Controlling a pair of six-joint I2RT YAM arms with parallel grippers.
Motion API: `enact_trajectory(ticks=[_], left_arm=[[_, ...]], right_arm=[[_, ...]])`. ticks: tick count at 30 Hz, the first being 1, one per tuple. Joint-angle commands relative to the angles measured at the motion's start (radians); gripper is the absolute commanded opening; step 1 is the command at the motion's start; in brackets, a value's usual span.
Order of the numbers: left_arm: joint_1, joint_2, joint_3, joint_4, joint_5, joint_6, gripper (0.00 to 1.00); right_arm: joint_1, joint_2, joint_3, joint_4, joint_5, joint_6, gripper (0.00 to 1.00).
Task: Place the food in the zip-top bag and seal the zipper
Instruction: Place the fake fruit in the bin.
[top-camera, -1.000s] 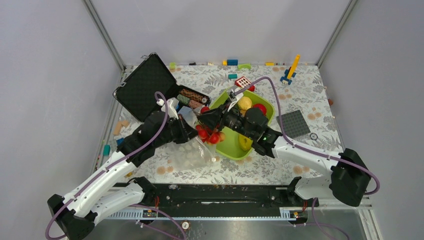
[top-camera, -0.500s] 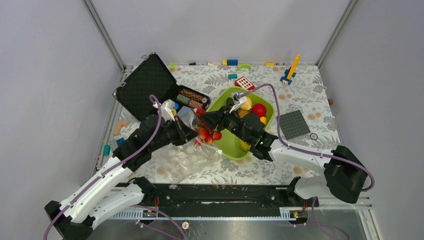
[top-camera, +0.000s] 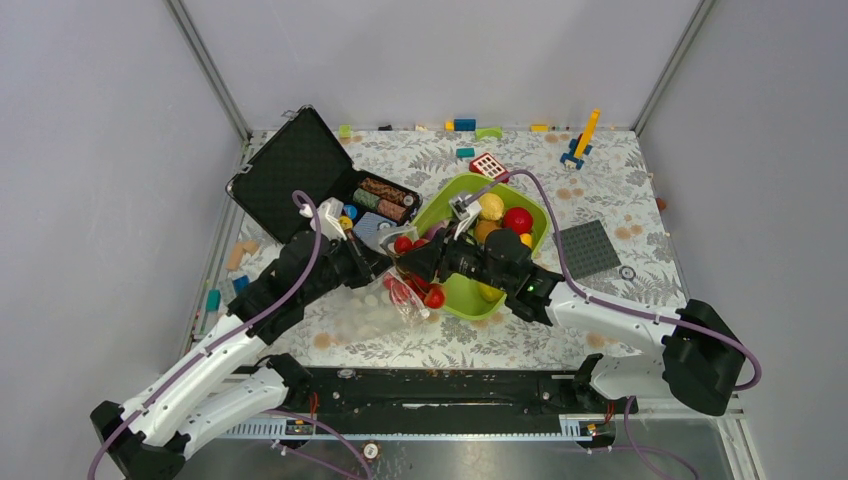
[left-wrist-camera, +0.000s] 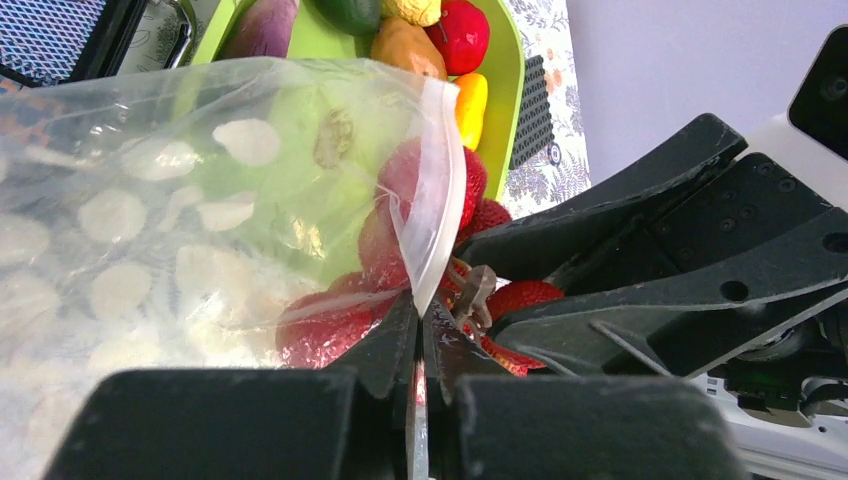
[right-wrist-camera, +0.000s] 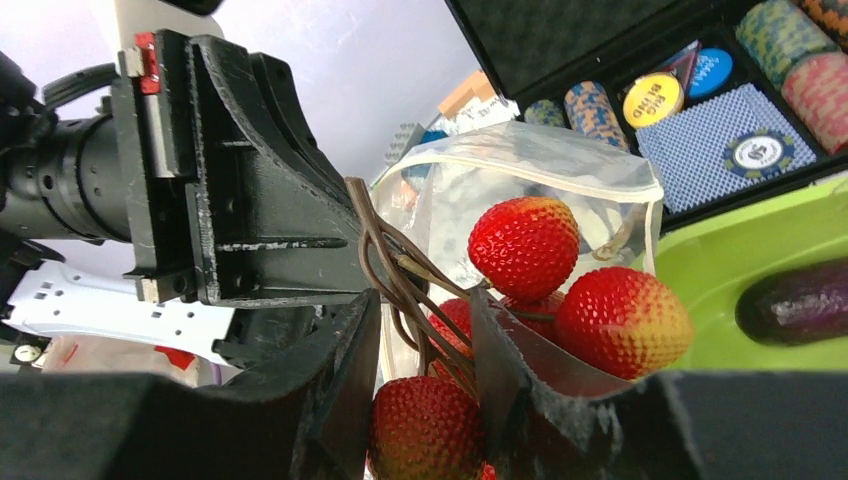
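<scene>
My right gripper has the bunch of lychees. Next, I put it down in the lime-green tray's front end (top-camera: 478, 282), against the yellow fruit.
The clear dotted zip-top bag (top-camera: 372, 312) lies left of the lime-green tray (top-camera: 462, 288). My left gripper (top-camera: 378, 262) (left-wrist-camera: 420, 312) is shut on the bag's mouth edge, and the whitish zipper strip (left-wrist-camera: 432, 195) rises from the jaws. My right gripper (top-camera: 413, 264) (right-wrist-camera: 425, 335) is shut on a bunch of red lychees (right-wrist-camera: 522, 245) (left-wrist-camera: 522, 298) by the brown stems, at the bag's (right-wrist-camera: 520, 165) open mouth. Some lychees show through the plastic (left-wrist-camera: 330, 330). The apple (top-camera: 517, 219), yellowish ball (top-camera: 490, 205), mango (left-wrist-camera: 405, 45) and eggplant (right-wrist-camera: 795, 300) lie in the tray.
An open black case (top-camera: 290, 175) with poker chips (top-camera: 385, 192) and a card deck (right-wrist-camera: 740, 145) stands just behind the bag. A grey baseplate (top-camera: 587, 248) lies right of the tray. A red-white toy (top-camera: 486, 165) and small blocks lie at the back.
My right gripper has carried the lychees a little nearer, still at the bag's mouth. My left gripper keeps its hold on the bag edge and has shifted slightly.
</scene>
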Motion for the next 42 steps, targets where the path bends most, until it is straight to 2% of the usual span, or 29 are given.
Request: enact_trajectory(ticks=[1,7,16,25,29,34,42], left_arm=[[0.008,0.012,-0.008,0.110,0.011,-0.007,0.00],[0.009,-0.001,-0.014,0.111,-0.011,-0.010,0.00],[0.011,-0.007,0.018,0.059,-0.083,0.017,0.00],[0.011,-0.041,0.054,0.036,-0.094,0.067,0.00],[0.013,-0.050,0.050,0.051,-0.070,0.097,0.00],[0.013,0.006,0.051,0.068,0.007,0.113,0.00],[0.012,0.066,0.055,0.091,0.070,0.127,0.00]], right_arm=[[0.008,-0.009,0.079,-0.116,-0.002,-0.028,0.00],[0.010,0.007,0.109,-0.250,0.038,-0.073,0.00],[0.010,0.018,0.069,-0.228,-0.126,-0.131,0.00],[0.010,0.103,0.117,-0.362,-0.001,-0.172,0.00],[0.010,0.120,0.120,-0.372,0.017,-0.183,0.00],[0.013,0.123,0.127,-0.308,-0.084,-0.204,0.00],[0.013,-0.036,0.195,-0.337,0.111,-0.258,0.00]])
